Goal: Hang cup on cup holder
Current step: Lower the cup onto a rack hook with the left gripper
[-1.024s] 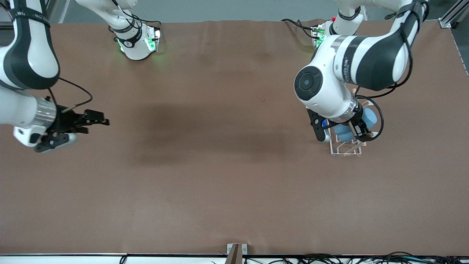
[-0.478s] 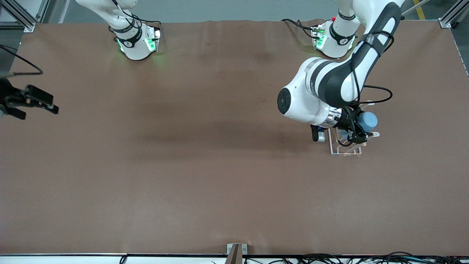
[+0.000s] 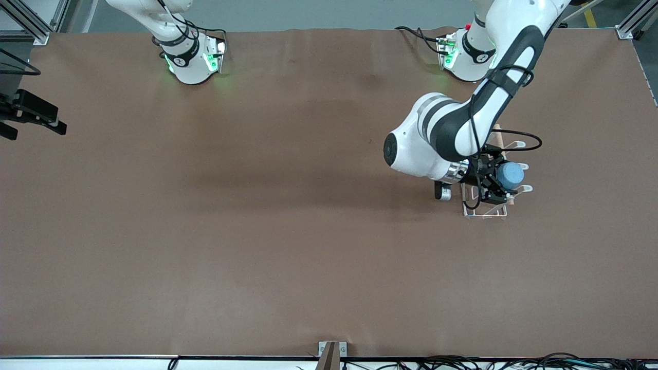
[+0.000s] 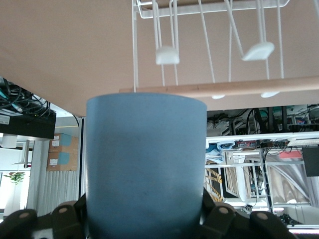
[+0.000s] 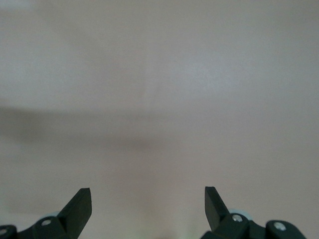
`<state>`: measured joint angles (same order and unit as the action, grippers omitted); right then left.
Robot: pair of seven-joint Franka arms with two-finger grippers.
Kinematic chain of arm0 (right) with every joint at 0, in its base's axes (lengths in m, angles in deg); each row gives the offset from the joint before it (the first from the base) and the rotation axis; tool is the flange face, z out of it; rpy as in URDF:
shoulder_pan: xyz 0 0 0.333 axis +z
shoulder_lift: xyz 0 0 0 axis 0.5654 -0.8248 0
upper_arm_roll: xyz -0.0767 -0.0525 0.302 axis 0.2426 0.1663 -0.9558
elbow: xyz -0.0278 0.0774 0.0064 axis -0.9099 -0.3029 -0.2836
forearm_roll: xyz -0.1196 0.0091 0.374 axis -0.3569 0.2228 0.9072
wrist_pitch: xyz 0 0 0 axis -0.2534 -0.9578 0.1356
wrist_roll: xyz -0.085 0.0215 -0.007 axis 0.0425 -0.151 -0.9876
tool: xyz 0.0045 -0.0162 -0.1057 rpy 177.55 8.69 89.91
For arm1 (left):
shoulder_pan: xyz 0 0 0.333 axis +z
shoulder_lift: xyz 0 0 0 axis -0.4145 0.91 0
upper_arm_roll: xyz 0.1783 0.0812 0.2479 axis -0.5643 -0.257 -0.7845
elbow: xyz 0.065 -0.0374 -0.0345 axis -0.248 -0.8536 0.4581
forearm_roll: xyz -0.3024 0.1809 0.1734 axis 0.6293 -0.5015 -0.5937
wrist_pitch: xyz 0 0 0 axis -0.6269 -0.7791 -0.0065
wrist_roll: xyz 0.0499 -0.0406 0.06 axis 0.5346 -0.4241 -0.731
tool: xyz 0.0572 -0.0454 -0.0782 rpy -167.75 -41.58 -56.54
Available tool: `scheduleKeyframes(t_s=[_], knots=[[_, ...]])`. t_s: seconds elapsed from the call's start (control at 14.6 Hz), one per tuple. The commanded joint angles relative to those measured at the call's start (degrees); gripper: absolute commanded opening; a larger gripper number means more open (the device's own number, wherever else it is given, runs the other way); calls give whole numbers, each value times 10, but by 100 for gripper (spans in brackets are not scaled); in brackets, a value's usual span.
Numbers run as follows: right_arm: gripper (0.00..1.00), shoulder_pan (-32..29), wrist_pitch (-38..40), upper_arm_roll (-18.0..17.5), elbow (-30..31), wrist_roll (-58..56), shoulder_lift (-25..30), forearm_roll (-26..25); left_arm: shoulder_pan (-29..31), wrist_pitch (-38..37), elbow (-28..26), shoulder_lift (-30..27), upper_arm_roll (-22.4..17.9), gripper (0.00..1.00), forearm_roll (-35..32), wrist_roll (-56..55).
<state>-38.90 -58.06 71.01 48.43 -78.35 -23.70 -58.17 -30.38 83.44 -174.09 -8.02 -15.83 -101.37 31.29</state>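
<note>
Next, I release the light blue cup, hanging just above the holder, with my left gripper on the white cup holder's end [image 3: 481, 190] farthest from the arm bases.
The light blue cup [image 3: 510, 176] is held in my left gripper [image 3: 499, 181], which is shut on it. It hangs just above the white wire cup holder [image 3: 483, 211] at the left arm's end of the table. In the left wrist view the cup [image 4: 146, 164] fills the space between the fingers of the left gripper [image 4: 146, 216]. The holder's wooden rod [image 4: 239, 88] and looped prongs [image 4: 166, 54] lie just past the cup's rim. My right gripper [image 3: 40, 131] is open and empty over the right arm's end of the table, and shows open in the right wrist view [image 5: 148, 199].
The brown table [image 3: 288, 231] spreads between the two arms. The arm bases [image 3: 193, 56] stand along the table's edge farthest from the front camera. Cables run along the edge nearest to it.
My left gripper has turned and come down with the cup toward the holder's prongs. My right arm has drawn back toward its end of the table.
</note>
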Motion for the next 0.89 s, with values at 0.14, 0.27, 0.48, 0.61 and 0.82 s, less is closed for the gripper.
scheduleKeyframes(t_s=[0.14, 0.27, 0.48, 0.61, 0.82], knots=[[99, 12, -64, -7, 146, 52, 99, -14, -3, -3, 0, 30, 2, 25, -19, -31], [99, 10, -74, -7, 154, 58, 102, -14, -1, -2, -11, 31, 2, 25, -19, -40], [100, 7, -68, -6, 134, 58, 98, -12, 1, -2, -30, 32, 2, 26, -20, -71], [100, 10, -67, -6, 123, 54, 97, -13, 0, -2, -38, 36, 2, 28, -27, -97], [100, 7, -64, -6, 123, 53, 96, -5, 3, -2, -40, 44, 2, 31, -38, -117]])
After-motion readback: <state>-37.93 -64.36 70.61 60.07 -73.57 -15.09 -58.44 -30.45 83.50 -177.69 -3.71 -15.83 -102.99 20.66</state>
